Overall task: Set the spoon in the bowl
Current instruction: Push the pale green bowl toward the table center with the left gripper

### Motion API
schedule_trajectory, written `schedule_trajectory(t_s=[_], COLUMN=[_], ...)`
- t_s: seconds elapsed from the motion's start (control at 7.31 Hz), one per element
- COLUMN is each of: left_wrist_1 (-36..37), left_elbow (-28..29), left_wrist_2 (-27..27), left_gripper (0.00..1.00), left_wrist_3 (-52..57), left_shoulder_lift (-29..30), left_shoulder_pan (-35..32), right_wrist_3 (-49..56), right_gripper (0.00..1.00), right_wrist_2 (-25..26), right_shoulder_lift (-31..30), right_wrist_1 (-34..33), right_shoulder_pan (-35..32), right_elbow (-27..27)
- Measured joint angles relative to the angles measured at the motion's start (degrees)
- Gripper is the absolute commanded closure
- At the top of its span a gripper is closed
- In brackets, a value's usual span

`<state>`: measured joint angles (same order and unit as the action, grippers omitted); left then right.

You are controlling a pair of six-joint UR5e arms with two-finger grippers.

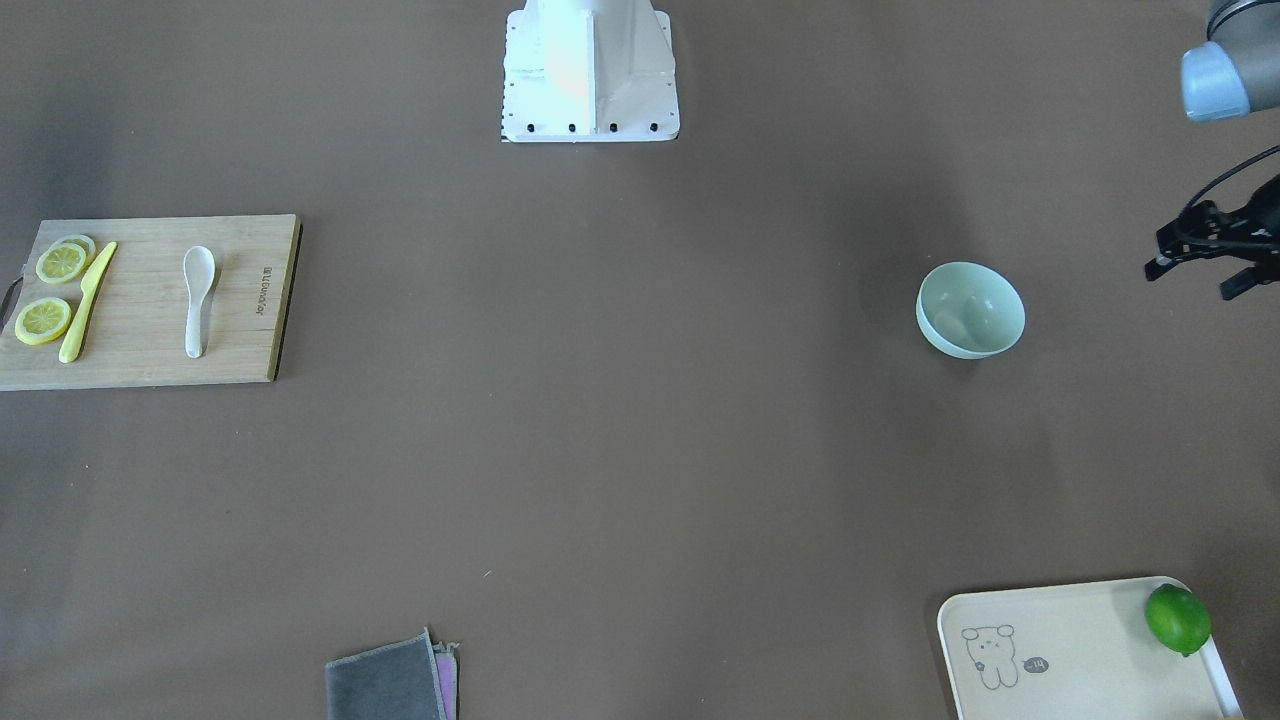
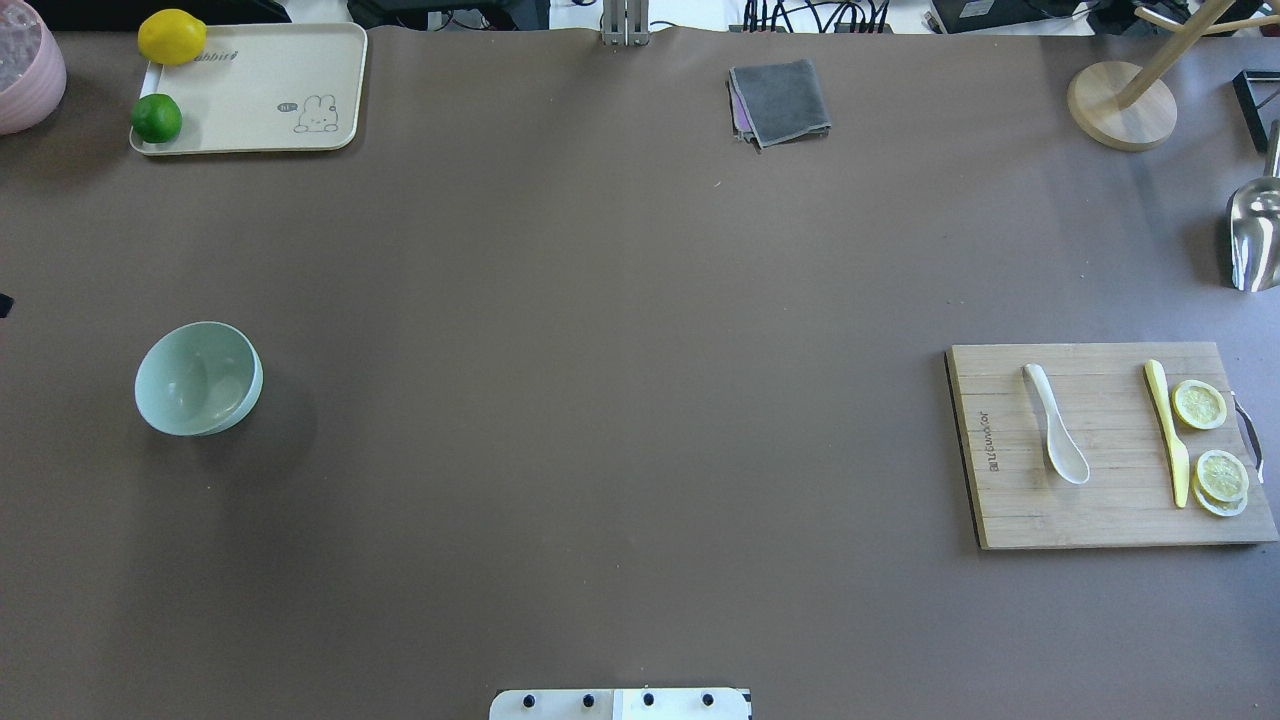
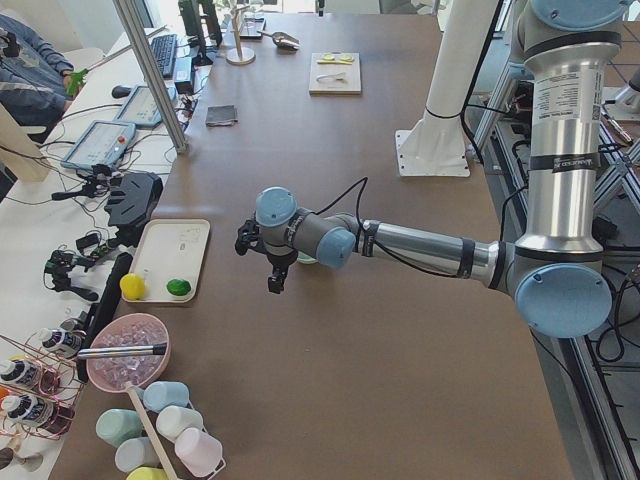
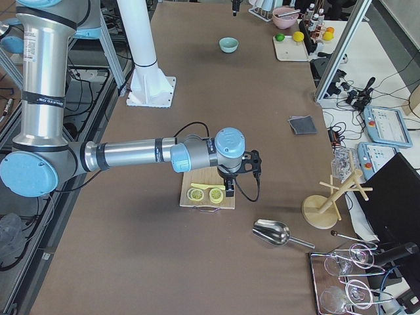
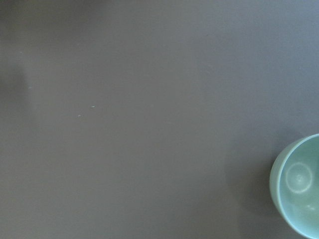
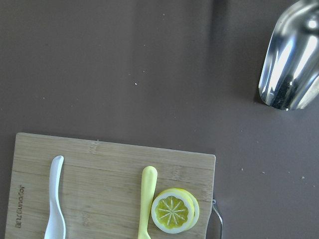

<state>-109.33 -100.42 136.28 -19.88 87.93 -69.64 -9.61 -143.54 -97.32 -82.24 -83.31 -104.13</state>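
Note:
The mint-green bowl is next for my left gripper, which should close on the bowl's rim (image 1: pixel 1023 307) (image 5: pixel 272 185), on the side farthest from the cutting board.
The white spoon (image 2: pixel 1055 425) lies on a wooden cutting board (image 2: pixel 1100 515) at the table's right; it also shows in the front view (image 1: pixel 198 300) and the right wrist view (image 6: pixel 55 199). The mint-green bowl (image 2: pixel 198 378) stands empty at the table's left, and shows in the front view (image 1: pixel 970 310) and the left wrist view (image 5: pixel 299 186). My left gripper (image 1: pixel 1195 280) hovers open and empty beside the bowl, further out toward the table's left end. My right gripper (image 4: pixel 230 190) hangs open over the board's outer end near the lemon slices.
A yellow knife (image 2: pixel 1168 432) and lemon slices (image 2: pixel 1200 405) share the board. A cream tray (image 2: pixel 250 90) holds a lime and a lemon. A grey cloth (image 2: pixel 780 100), a metal scoop (image 2: pixel 1255 235), a wooden stand (image 2: pixel 1120 105) and a pink bowl (image 2: pixel 25 65) line the table's far edge and ends.

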Motion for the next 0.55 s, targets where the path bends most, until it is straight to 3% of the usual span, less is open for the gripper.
schedule_trajectory(t_s=[0.27,0.55], left_wrist_1=[-5.8,-7.1], left_elbow=[0.2,0.9], left_wrist_2=[-3.3,-5.8], left_gripper=[0.03,0.04], left_wrist_3=[-9.5,-12.3], left_shoulder_lift=[0.8,2.0], left_shoulder_pan=[7.5,12.1], right_wrist_3=[-2.1,-2.4], right_gripper=[0.00,0.00], right_wrist_2=[0.0,0.2], right_shoulder_lift=[0.1,0.2], right_wrist_1=[2.4,2.9], right_shoulder_pan=[1.8,2.6], right_elbow=[0.0,0.1])
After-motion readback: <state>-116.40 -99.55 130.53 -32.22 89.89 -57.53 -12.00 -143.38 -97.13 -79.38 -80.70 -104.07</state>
